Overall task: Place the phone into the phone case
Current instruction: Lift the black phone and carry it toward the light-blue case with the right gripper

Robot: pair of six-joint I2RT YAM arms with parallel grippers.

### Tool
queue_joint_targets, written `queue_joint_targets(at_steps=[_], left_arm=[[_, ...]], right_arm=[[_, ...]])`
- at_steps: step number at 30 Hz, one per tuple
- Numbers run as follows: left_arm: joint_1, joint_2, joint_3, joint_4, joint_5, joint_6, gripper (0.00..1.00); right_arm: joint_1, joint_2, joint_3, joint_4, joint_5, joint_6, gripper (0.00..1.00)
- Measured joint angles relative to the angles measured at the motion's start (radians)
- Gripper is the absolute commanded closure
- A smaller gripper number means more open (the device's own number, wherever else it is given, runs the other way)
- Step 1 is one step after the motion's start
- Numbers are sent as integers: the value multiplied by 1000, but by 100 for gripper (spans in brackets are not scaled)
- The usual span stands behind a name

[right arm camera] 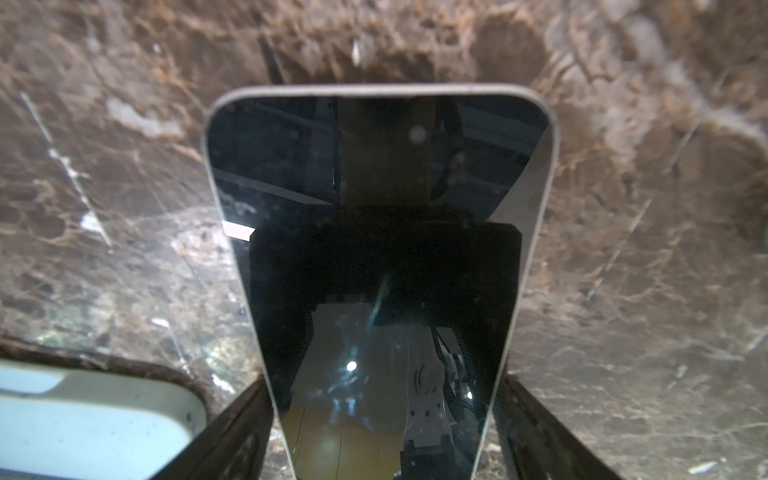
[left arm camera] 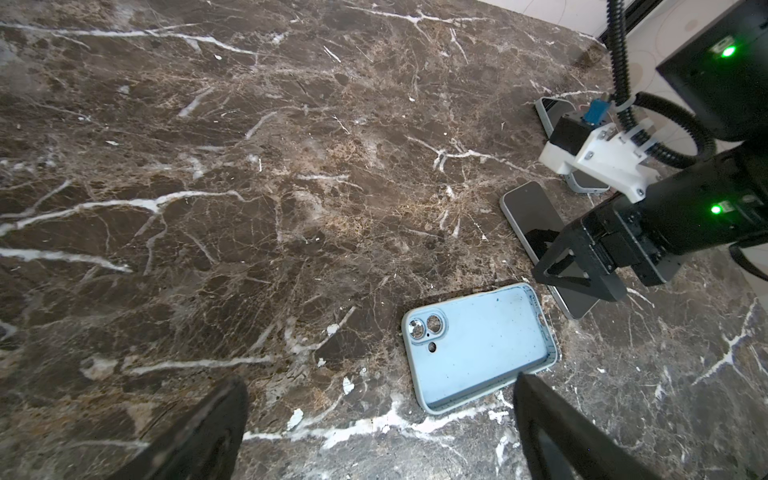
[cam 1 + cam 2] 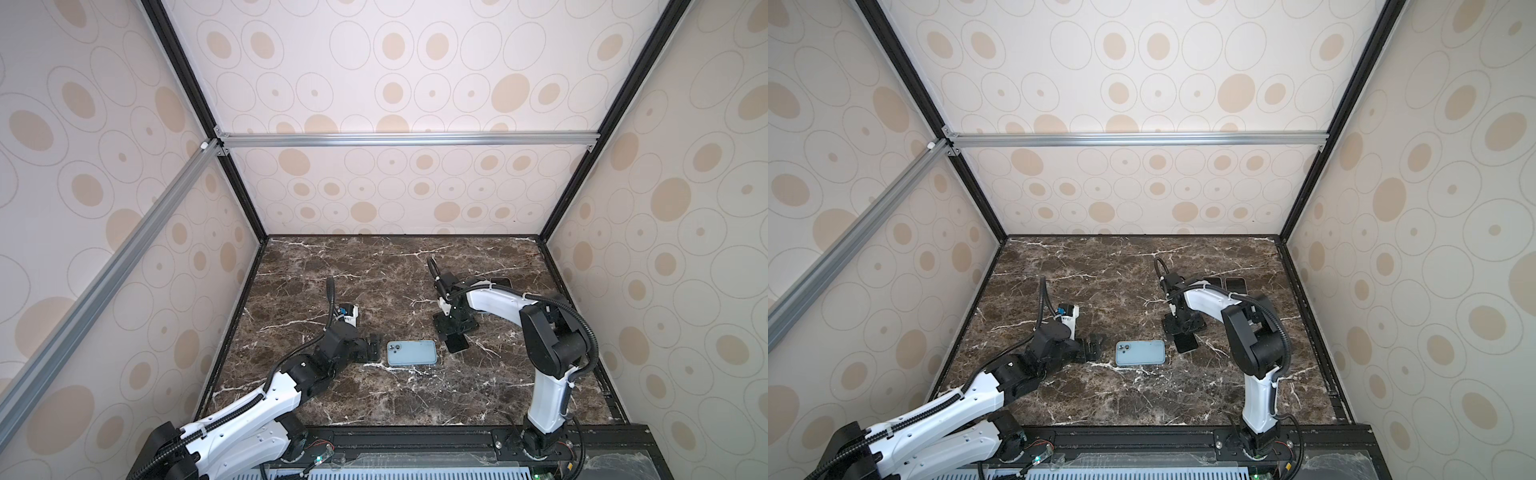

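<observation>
My left gripper should close on the far short end (image 2: 523,191) of the phone, because my right gripper has the phone by its long edges.
The light blue phone case (image 3: 411,353) (image 3: 1140,352) lies flat on the marble table, hollow side up, near the middle front. The phone (image 3: 457,344) (image 3: 1185,343), dark screen up with a silver rim, sits just right of the case. My right gripper (image 3: 453,332) (image 1: 380,380) is down over the phone (image 1: 374,187), one finger against each long edge. In the right wrist view a corner of the case (image 1: 83,415) shows beside it. My left gripper (image 3: 374,347) (image 2: 380,382) is open just left of the case (image 2: 478,340) and holds nothing.
Two more dark phones (image 3: 1235,282) (image 3: 1212,281) lie at the back right behind the right arm. Patterned walls with black posts close in the table (image 3: 374,270) on three sides. A black rail (image 3: 415,436) runs along the front edge.
</observation>
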Motion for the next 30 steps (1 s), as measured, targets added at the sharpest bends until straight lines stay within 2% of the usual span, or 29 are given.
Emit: queue_joint_targets(at_steps=[8,19,25,30], left_arm=[[1,11,0,0,0,0,0],[5,51,0,8,44,1,0],[8,71,2,50,115,10,0],[28,72,2,138,235,16,0]], right_arm=[[-9,5,5,-3,-7,-4,22],[-15,-30,-37,45,-10,-7,54],[-20,-82,-98,101,-17,-13,64],[-20,-204,-184,144,-60,-37,71]])
